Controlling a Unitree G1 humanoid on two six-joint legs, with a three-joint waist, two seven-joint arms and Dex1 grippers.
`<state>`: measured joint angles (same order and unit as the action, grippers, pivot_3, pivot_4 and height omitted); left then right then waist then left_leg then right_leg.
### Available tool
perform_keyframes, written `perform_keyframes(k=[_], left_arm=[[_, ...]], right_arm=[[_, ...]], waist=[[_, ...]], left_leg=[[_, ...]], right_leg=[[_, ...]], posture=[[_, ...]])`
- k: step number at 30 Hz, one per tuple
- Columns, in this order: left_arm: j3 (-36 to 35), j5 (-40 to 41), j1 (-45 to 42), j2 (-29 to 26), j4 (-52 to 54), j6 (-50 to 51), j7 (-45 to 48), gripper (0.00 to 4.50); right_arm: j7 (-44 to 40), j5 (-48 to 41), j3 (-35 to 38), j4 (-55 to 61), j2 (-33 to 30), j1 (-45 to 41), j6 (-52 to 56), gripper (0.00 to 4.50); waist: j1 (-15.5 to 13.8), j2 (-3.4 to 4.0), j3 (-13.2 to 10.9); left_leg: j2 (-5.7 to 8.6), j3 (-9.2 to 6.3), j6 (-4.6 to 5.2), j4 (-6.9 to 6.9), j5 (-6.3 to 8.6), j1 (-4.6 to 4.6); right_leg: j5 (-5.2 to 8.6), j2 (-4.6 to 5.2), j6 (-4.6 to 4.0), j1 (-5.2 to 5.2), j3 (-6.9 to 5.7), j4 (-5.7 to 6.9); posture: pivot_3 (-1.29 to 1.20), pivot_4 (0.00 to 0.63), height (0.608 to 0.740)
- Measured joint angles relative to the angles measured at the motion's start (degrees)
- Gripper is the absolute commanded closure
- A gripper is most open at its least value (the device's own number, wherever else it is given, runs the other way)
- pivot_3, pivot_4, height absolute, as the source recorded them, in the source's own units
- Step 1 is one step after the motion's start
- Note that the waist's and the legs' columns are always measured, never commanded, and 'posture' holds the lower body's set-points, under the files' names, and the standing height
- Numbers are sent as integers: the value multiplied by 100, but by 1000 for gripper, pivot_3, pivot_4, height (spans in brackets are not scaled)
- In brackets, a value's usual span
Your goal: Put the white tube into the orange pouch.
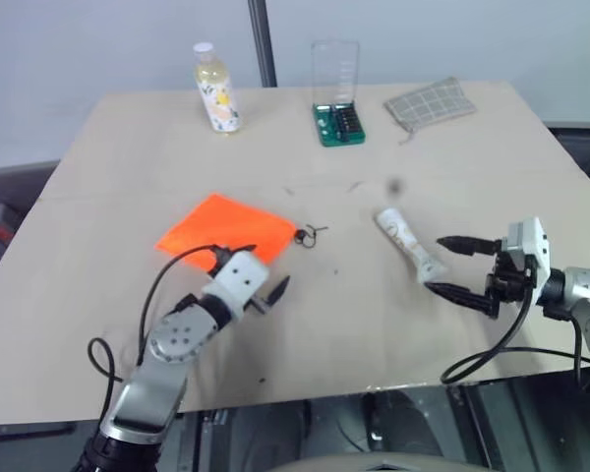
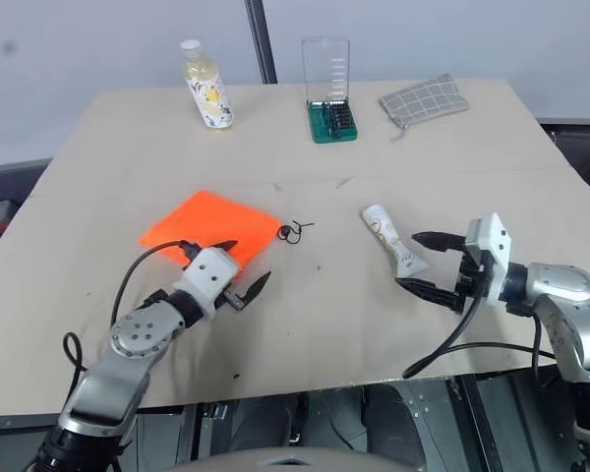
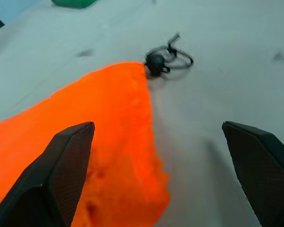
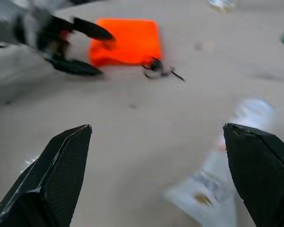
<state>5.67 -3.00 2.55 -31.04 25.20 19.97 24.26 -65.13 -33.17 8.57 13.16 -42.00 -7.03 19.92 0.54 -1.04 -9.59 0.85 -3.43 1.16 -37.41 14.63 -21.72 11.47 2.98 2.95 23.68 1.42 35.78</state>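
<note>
Next, my right gripper closes around the white tube on its near half [image 1: 417, 254] [image 4: 216, 163], between the round logo and the flat near end.
The orange pouch [image 1: 226, 228] lies flat on the table left of centre, its dark ring pull [image 1: 308, 235] at the right corner. My left gripper [image 1: 261, 270] hovers open over the pouch's near corner; the left wrist view shows its fingers [image 3: 61, 175] astride the pouch [image 3: 85, 142] edge, ring pull [image 3: 165, 59] ahead. The white tube [image 1: 408, 246] lies right of centre, round end away from me. My right gripper [image 1: 438, 264] stands open at the tube's near end; whether it touches is unclear. In the right wrist view the tube [image 4: 217, 179] is blurred, with the pouch [image 4: 128, 40] beyond.
Along the table's far edge stand a white-capped bottle of yellow liquid [image 1: 216, 88], a green case with a clear upright lid [image 1: 336, 108] and a grey checked cloth pouch [image 1: 431, 101]. Bare tabletop [image 1: 344, 305] lies between my two grippers. A cable loops off the near edge by my right arm.
</note>
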Motion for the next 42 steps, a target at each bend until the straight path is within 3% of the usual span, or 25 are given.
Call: perform_keyframes(k=[3,13,26,29,32,34,37,42], left_arm=[[38,-195,-70,140,-70,57,-212,29],[433,-2122,218,329,-152,-394,-1564,29],[303,-2578,275,703,-154,-643,-1995,29],[266,-2577,291,791,-154,-642,-1993,886],[244,-2559,290,847,-154,-636,-1972,2283],[183,-2517,286,914,-156,-613,-1931,2975],[121,-2491,275,977,-164,-524,-1871,4479],[15,-2254,280,1122,-168,-384,-1688,4479]], right_arm=[[61,-53,-24,129,2,5,124,0],[43,-13,-84,157,-16,19,151,0],[-61,121,-117,2,-15,-18,-24,0],[-68,124,-117,-24,-15,-18,-29,0],[-69,129,-117,-27,-15,-17,-44,0],[-68,134,-118,-39,-13,-18,-61,0],[-60,149,-121,-56,-7,-17,-77,0],[131,380,-229,-67,18,-30,-93,0]], waist=[[-3,-2,-2],[-18,-2,-2],[-50,-2,-2],[-51,-2,-2],[-51,-2,-2],[-51,-2,-2],[-51,-2,-2],[-49,-2,-2]], left_leg=[[0,-1,0,-1,0,0],[0,-3,0,0,0,-1],[0,-5,0,-1,0,-2],[0,-4,0,-1,0,-2],[0,-5,0,-1,0,-2],[0,-5,0,-1,0,-2],[1,-4,0,-1,0,-2],[1,-4,0,-1,0,-1]], right_leg=[[-1,2,0,0,-1,0],[-5,7,-6,2,-3,0],[-10,8,-13,2,-9,1],[-10,8,-13,2,-9,1],[-10,7,-13,1,-9,2],[-10,7,-13,1,-9,2],[-10,7,-13,1,-9,2],[-10,6,-13,1,-9,2]], posture=[[0,150,740],[0,150,740],[0,150,740],[0,150,740],[0,150,740],[0,150,740],[0,150,740],[0,150,740]])
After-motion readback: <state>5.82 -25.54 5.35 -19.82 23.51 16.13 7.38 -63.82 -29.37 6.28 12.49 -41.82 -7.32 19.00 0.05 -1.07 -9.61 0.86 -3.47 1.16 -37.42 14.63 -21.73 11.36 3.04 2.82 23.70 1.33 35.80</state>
